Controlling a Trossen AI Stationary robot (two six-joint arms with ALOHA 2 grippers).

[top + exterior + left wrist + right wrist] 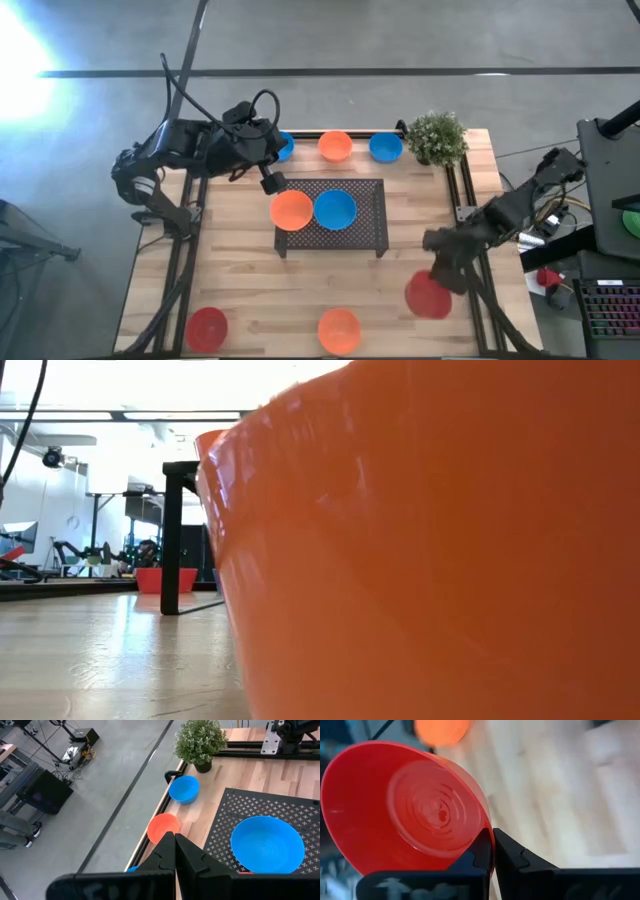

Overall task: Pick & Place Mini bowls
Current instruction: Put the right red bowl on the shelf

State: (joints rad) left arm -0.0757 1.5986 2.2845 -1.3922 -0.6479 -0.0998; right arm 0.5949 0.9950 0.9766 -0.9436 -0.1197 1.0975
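I need to set the red bowl down with my right gripper and let go of it on the dark mesh rack's empty end (378, 210), beside the blue bowl.
My right gripper (437, 272) is shut on a red mini bowl (428, 296) near the table's right near corner. My left gripper (270, 184) is shut and holds nothing; it hovers by the far left corner of the dark mesh rack (365, 232). An orange bowl (291, 210) sits at the rack's left edge and a blue bowl (335, 208) sits on the rack. A blue (284, 148), an orange (335, 146) and a blue bowl (385, 148) stand along the far edge. A red (207, 328) and an orange bowl (338, 330) stand at the near edge. My right gripper pinches the red bowl's rim (481, 822), one finger inside the bowl and one outside its wall. The bowl is tilted, its opening facing the wrist camera. Its base is clear of the table.
A small green potted plant (436, 137) stands at the far right corner. In the low view the near orange bowl (450, 560) fills most of the picture; the rack's leg (172, 540) and a red bowl (165, 580) show behind it. Bare wood lies between rack and near bowls.
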